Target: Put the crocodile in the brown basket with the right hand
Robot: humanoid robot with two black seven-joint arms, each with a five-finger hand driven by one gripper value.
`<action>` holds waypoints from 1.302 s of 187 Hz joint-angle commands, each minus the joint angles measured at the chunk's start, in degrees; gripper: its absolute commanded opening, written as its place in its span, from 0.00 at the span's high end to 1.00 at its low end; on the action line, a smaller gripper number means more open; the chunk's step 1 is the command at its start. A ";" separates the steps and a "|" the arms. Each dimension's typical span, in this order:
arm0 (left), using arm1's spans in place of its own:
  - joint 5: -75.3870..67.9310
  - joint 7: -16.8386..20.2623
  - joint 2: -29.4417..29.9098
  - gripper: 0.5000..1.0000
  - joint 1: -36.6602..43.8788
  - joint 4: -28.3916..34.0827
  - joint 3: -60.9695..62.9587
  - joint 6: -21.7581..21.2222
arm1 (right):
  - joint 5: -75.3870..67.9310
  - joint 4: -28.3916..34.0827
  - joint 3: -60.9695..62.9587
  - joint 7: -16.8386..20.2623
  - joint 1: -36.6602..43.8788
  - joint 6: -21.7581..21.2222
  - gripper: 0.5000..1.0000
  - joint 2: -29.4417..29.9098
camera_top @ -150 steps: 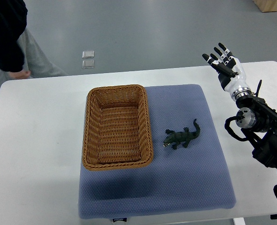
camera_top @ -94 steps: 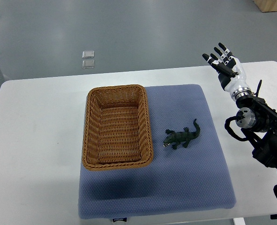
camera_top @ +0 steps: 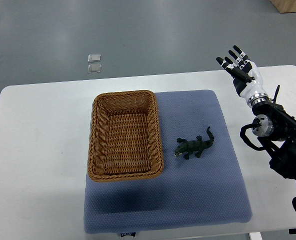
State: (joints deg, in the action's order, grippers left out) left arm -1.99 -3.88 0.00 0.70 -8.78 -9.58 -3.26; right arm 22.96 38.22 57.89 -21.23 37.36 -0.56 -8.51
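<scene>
Next, my right gripper goes to the crocodile and closes around the rear of its body [camera_top: 200, 145], by its hind legs near the tail.
A small dark green toy crocodile [camera_top: 194, 146] lies on the blue mat [camera_top: 198, 190], just right of the basket, head toward the basket and tail up to the right. The brown wicker basket [camera_top: 125, 170] stands on the mat's left part and holds nothing. My right hand [camera_top: 240, 68] is raised over the table's far right corner, well away from the crocodile, fingers spread and holding nothing. Its black arm [camera_top: 283, 145] runs down the right edge. The left arm does not show.
The white table [camera_top: 37, 150] carries the mat. Grey floor lies beyond the far edge, with two small clear squares [camera_top: 93, 63] on it. A wooden box corner [camera_top: 290, 5] shows at the top right.
The person standing at the far left has left the picture. My right hand and the crocodile have not moved.
</scene>
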 commanded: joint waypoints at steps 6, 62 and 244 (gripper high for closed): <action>0.06 0.02 0.00 0.00 0.00 0.07 0.00 0.01 | 0.07 -0.07 -0.06 -0.04 0.00 0.03 0.15 -0.01; 0.06 0.02 0.00 0.00 0.00 0.07 0.00 0.01 | 0.07 0.02 -0.06 -0.04 0.00 -0.06 0.15 -0.10; -0.03 0.02 0.00 0.00 -0.09 -0.01 0.09 0.01 | 15.80 16.36 -31.16 -0.39 13.62 -0.58 0.15 -22.95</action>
State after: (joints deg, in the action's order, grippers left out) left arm -2.01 -3.86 0.00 0.62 -8.77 -9.49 -3.25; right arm 36.16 51.45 34.53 -21.25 46.92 -0.90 -27.68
